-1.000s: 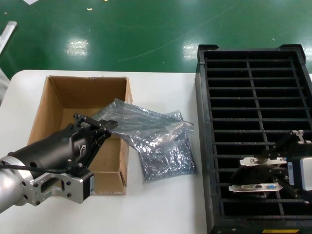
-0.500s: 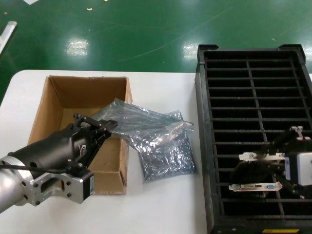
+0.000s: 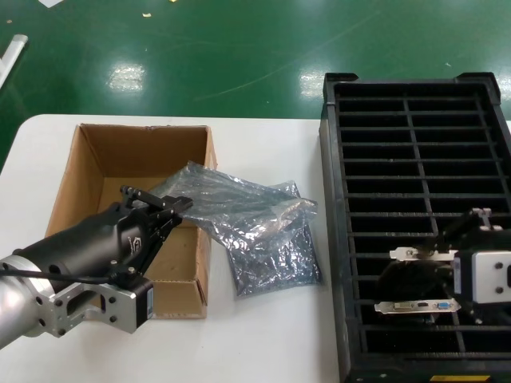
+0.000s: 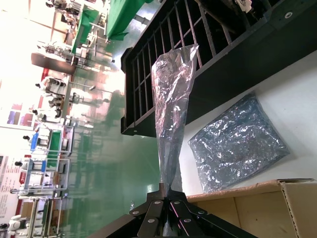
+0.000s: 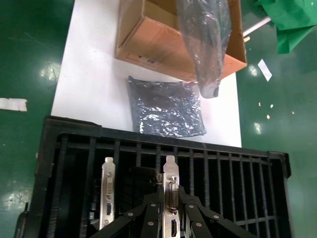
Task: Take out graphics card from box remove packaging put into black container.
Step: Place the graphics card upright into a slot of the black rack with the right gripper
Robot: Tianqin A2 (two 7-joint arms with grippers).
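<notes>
Next, my right gripper releases its graphics card in the black container's slot (image 3: 409, 283) (image 5: 133, 191) next to the other standing card.
My right gripper (image 5: 171, 191) is shut on the silver end bracket of a graphics card (image 5: 171, 198), held upright over the near rows of the black container (image 3: 331, 159). A second graphics card (image 3: 419, 306) stands in a slot beside it. Whether the held card rests in a slot does not show. My left gripper (image 3: 172, 206) is shut on one end of an empty silver packaging bag (image 3: 239, 203), which hangs across the right wall of the cardboard box (image 3: 88, 155). A second packaging bag (image 3: 275, 259) lies flat on the white table between box and container.
The box (image 5: 148, 44) stands on the table's left part and the black container (image 5: 74, 130) on its right, with the flat bag (image 5: 168, 109) between them. The white table (image 3: 263, 335) ends at a green floor (image 3: 239, 48) beyond.
The right gripper and its card have shifted slightly leftward and toward the far side over the container. The left arm and its bag have stayed still.
</notes>
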